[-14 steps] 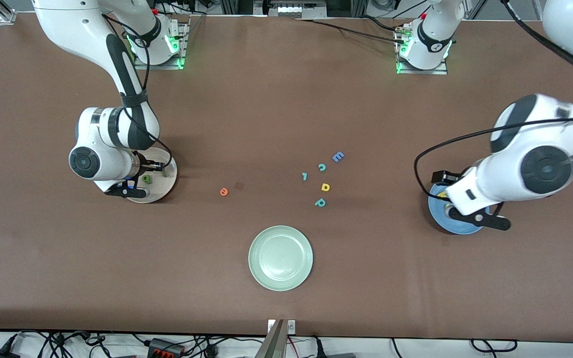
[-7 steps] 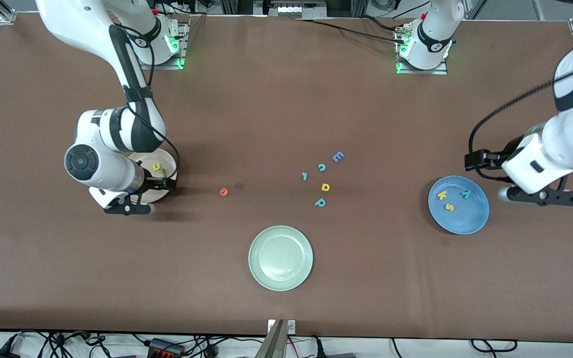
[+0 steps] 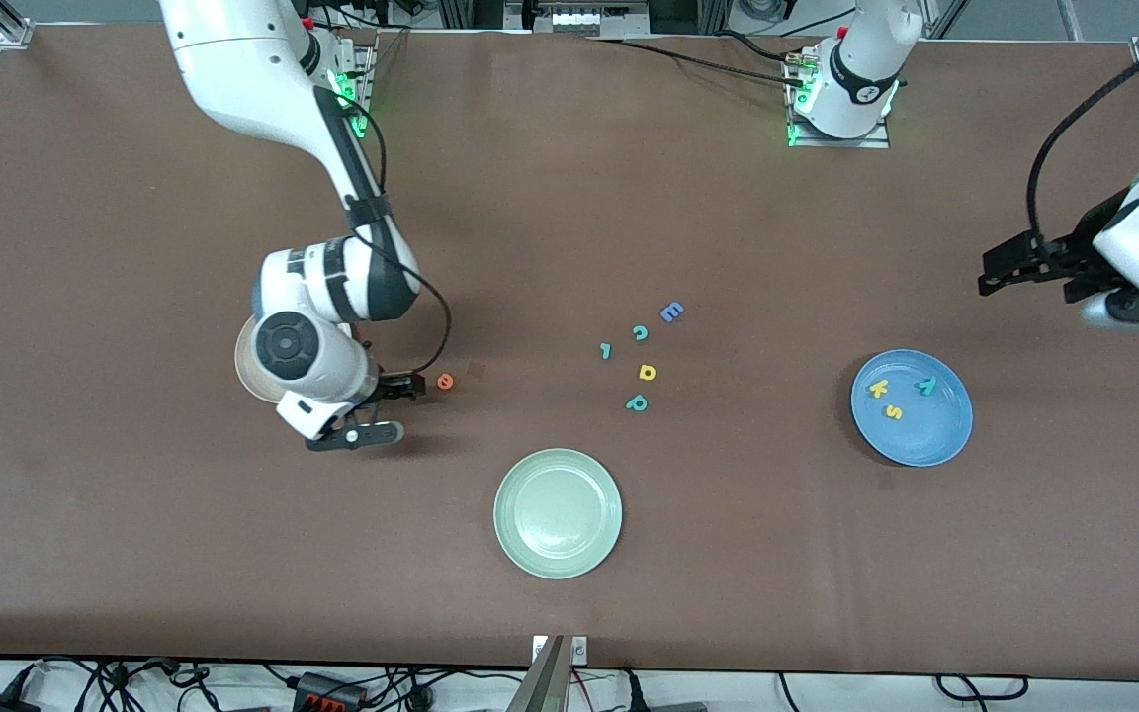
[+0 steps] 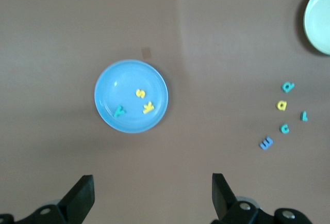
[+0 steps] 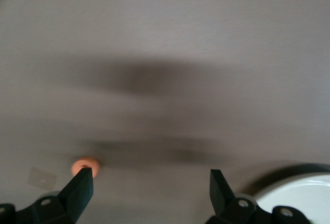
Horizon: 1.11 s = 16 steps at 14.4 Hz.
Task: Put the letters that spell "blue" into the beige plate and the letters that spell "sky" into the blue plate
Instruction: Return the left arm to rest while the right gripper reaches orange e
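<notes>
The robot's right gripper needs to close on the curved outer sides (image 3: 446, 381) (image 5: 85, 165) of the orange e, because that letter still belongs in the beige plate.
The orange e (image 3: 445, 381) lies on the table. My right gripper (image 3: 378, 410) is open just beside it, toward the right arm's end. In the right wrist view the e (image 5: 85, 164) peeks past one fingertip of that open gripper (image 5: 149, 188), not between the jaws. The right arm hides all of the beige plate (image 3: 241, 366) but a strip of rim (image 5: 294, 188). The blue plate (image 3: 912, 407) holds the yellow k (image 3: 877, 389), yellow s (image 3: 892, 411) and teal y (image 3: 925, 386). My left gripper (image 3: 1138, 311) is open and empty, high at the left arm's end, with the blue plate (image 4: 131, 96) in its view.
A pale green plate (image 3: 558, 512) sits near the front edge. Mid-table lie a blue E (image 3: 671, 311), teal c (image 3: 640, 332), a small teal bar (image 3: 606, 350), a yellow letter (image 3: 647, 372) and teal p (image 3: 637, 402).
My right gripper opened over the beige plate, then swung across to beside the orange e. My left arm drew back from over the blue plate, uncovering k, s and y.
</notes>
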Tool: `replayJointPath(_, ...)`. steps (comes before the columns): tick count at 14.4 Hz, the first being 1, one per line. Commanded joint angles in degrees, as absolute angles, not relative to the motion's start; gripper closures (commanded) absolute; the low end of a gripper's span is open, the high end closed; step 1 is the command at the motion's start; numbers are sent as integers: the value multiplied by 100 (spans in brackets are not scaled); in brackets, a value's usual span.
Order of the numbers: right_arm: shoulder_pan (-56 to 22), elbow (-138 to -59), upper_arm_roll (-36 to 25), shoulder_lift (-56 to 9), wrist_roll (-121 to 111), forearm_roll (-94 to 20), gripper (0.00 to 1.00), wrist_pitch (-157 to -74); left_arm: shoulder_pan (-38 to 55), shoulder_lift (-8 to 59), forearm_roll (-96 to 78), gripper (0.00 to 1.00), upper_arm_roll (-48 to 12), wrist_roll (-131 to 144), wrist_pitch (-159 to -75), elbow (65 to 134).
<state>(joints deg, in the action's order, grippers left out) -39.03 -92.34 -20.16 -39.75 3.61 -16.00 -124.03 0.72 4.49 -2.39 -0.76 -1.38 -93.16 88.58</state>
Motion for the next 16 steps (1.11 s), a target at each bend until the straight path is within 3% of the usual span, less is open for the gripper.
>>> replayJointPath(1, -4191, -9132, -1986, -4025, 342, -1731, 0, -12445, 150, -263, -255, 0, -8, -229, -9930, 9834)
replayJointPath(9, -4315, -9105, -1838, -4561, -35, -1679, 0, -13508, -237, -299, -70, 0, -501, -220, -9722, 9801)
replayJointPath(16, -4412, -9141, -1687, -4614, -9, -1670, 9, -13351, -193, -193, -79, 0, -501, -220, -9431, 9589)
